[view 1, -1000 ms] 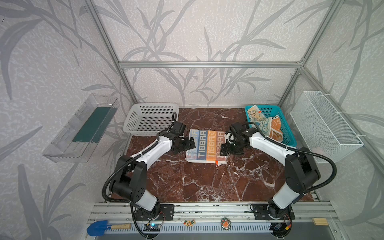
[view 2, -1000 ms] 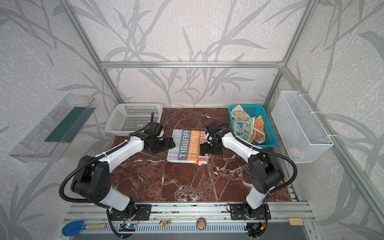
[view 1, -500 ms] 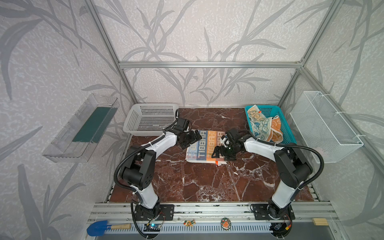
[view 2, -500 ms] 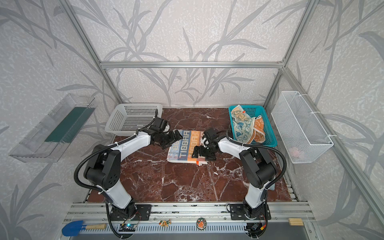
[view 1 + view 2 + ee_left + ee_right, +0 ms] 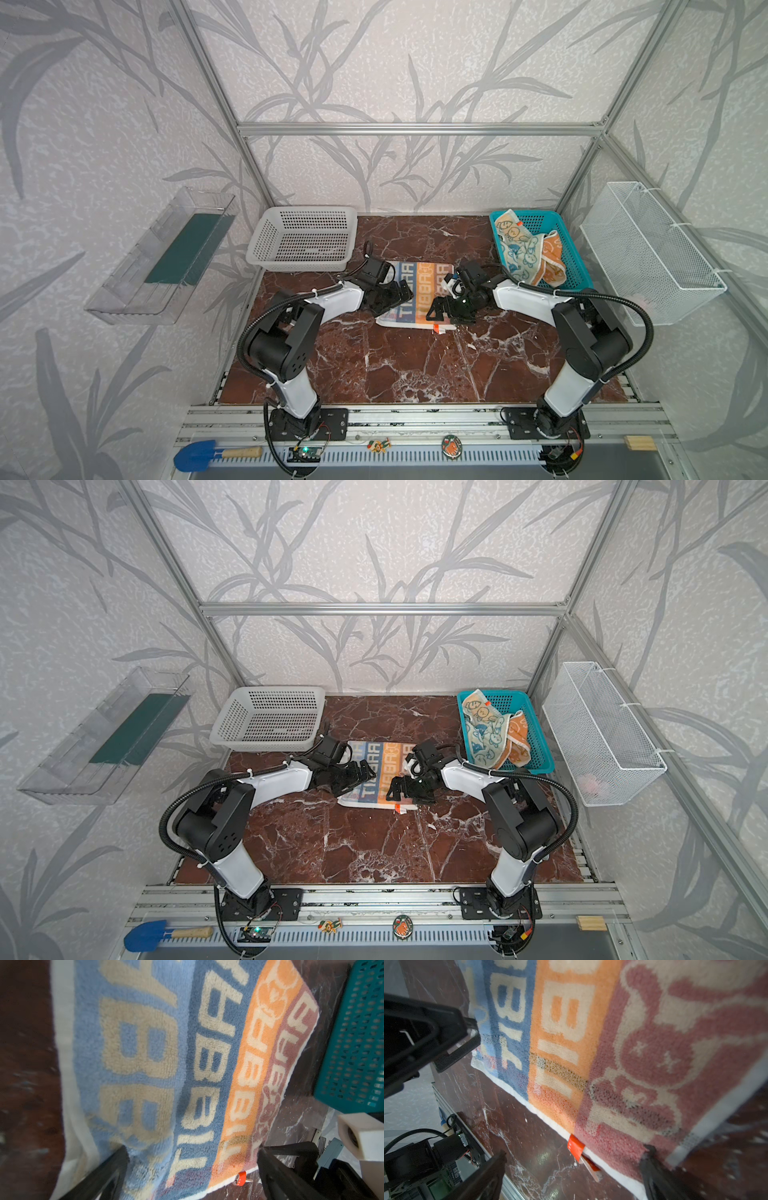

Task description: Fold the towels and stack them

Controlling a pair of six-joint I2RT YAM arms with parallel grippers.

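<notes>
The striped towel's back corner (image 5: 453, 265) is the one nearest the teal basket. My right gripper should close on it next.
The striped "RABBIT" towel (image 5: 417, 286) (image 5: 378, 766) lies flat on the marble table in both top views. My left gripper (image 5: 399, 297) (image 5: 359, 777) is open, low over the towel's left part near its front edge. In the left wrist view the left gripper (image 5: 192, 1157) straddles the towel (image 5: 166, 1064) without clamping it. My right gripper (image 5: 446, 311) (image 5: 405, 793) (image 5: 573, 1157) is open over the towel's front right corner, by its orange tag (image 5: 576, 1147). A cream-and-blue bunny towel (image 5: 517, 249) and an orange towel (image 5: 550, 257) lie crumpled in the teal basket (image 5: 540, 216).
An empty white basket (image 5: 303, 241) stands at the back left of the table. A wire basket (image 5: 648, 257) hangs on the right wall and a clear tray (image 5: 162, 257) on the left wall. A blue shovel (image 5: 199, 455) lies on the front rail.
Both grippers have moved in from the towel's sides onto the towel, toward its front edge. Both stayed open. The towel has shifted slightly to the right and toward the front.
</notes>
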